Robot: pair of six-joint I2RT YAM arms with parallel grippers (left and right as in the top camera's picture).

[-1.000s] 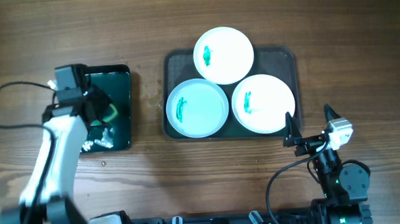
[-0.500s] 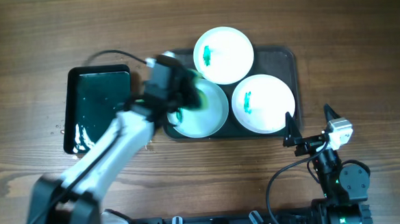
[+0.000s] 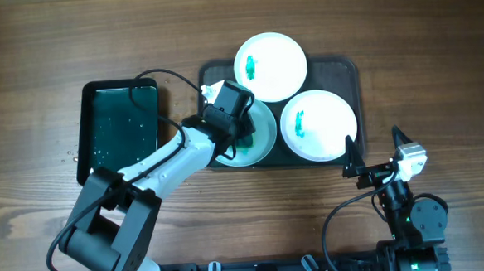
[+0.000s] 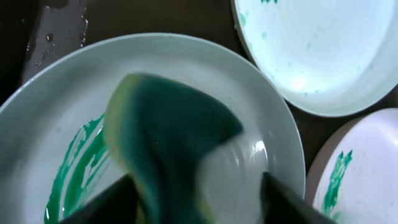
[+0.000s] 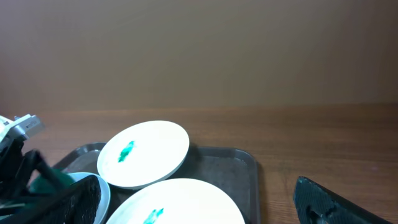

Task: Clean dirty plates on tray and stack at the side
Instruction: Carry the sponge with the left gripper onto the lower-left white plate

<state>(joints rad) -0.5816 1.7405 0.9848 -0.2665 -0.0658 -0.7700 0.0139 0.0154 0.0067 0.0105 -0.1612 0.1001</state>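
Note:
The robot's right gripper should next close on the rim of the bluish plate (image 3: 275, 125) (image 5: 107, 186), where it faces the gap between the other white plates.
Three white plates sit on the dark tray (image 3: 342, 72): one at the back (image 3: 271, 66), one at the right (image 3: 318, 125), each with a small green smear, and a bluish one (image 3: 263, 143) at the left. My left gripper (image 3: 243, 129) hovers over the bluish plate (image 4: 62, 118). Its jaws stand apart around a green sponge (image 4: 168, 143) that is still in the air above the plate, with a gap between the sponge and the right finger (image 4: 292, 202). A green smear (image 4: 74, 174) lies on the plate. My right gripper (image 3: 374, 149) is open and empty, off the tray's front right corner.
A smaller black tray (image 3: 117, 129), wet inside, lies left of the dark tray. The left arm's cable (image 3: 168, 77) loops over the gap between the two trays. The right wrist view shows the two smeared plates (image 5: 146, 152) ahead on the tray (image 5: 230, 168).
The left arm has swung from the black tray to the bluish plate, carrying the sponge, and its jaws have since parted. The right arm has not moved.

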